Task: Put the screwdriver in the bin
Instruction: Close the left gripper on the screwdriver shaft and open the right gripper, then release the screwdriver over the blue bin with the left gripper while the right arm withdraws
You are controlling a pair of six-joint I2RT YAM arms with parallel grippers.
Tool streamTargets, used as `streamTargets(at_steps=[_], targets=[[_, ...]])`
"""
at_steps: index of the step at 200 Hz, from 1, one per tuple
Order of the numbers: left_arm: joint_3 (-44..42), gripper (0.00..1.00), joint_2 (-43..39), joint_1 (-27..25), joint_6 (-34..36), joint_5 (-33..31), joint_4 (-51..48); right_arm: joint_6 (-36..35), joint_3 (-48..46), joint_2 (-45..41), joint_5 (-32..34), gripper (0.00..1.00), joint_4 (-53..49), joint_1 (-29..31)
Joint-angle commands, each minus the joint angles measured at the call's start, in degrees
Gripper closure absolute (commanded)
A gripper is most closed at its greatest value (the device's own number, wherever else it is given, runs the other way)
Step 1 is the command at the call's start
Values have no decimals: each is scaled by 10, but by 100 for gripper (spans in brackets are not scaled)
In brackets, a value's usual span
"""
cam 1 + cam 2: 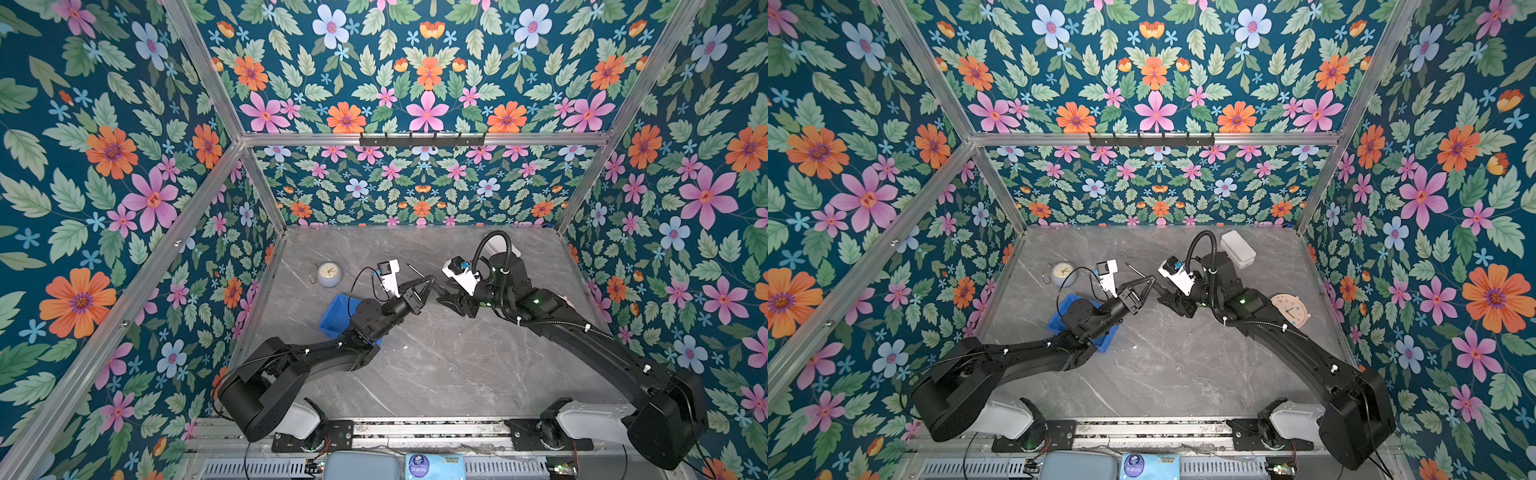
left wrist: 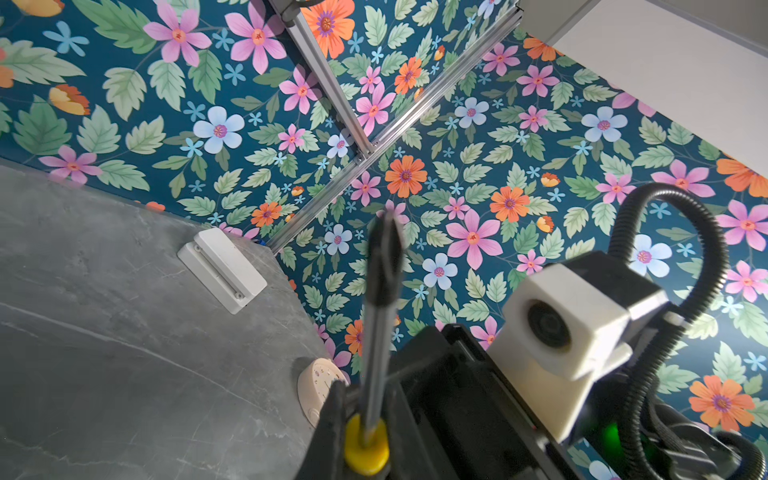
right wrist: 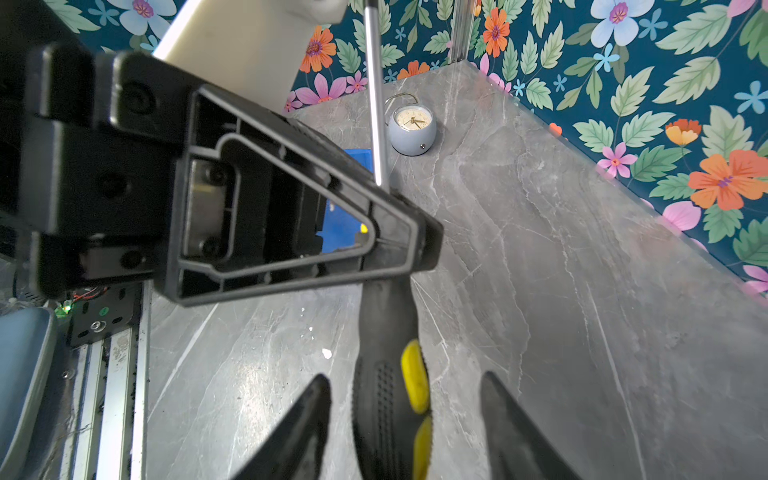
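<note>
Next, my left gripper lets go of the screwdriver in the blue bin [image 1: 363,318], close along the back side of the bin nearest the alarm clock. The screwdriver now hangs above the table between both arms.
The screwdriver [image 3: 382,332], with its black handle and yellow accents, hangs above the table between both arms. Its thin shaft [image 1: 415,270] points toward the back. My left gripper [image 2: 368,399] is shut on it at the handle's neck, right by the yellow collar [image 2: 365,449], and shows in both top views [image 1: 430,283] [image 1: 1152,283]. My right gripper [image 3: 404,376] is open. Its fingers [image 3: 307,415] stand on either side of the handle with a gap on each side. The blue bin [image 1: 336,311] [image 1: 1059,322] lies on the table under my left forearm, partly hidden.
A blue-grey alarm clock [image 1: 329,274] stands behind the bin. A white box [image 1: 1237,249] lies at the back right. A flat beige clock [image 1: 1289,309] lies by my right arm. Floral walls close in the grey marble table [image 1: 436,365].
</note>
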Motion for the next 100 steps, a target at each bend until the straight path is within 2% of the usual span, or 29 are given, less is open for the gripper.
streamTargets(at_steps=[1,15,29,62,81,100], targets=[[-8,100,-30,2,3,-42,-66,-14,8,-6,-13,17,-15,4],[-23,100,-57,5,-2,-68,-93,-20,10,-5,-12,10,-19,8],[-33,100,-91,7,-17,-100,-147,-23,13,-1,-9,8,-19,16],[-22,100,-167,15,-46,-167,-353,-48,21,10,-8,5,-21,45],[-24,100,-202,24,-81,-201,-439,-47,30,21,-16,4,-20,60],[-12,100,-227,29,-120,-247,-574,-47,39,36,-18,4,-16,75]])
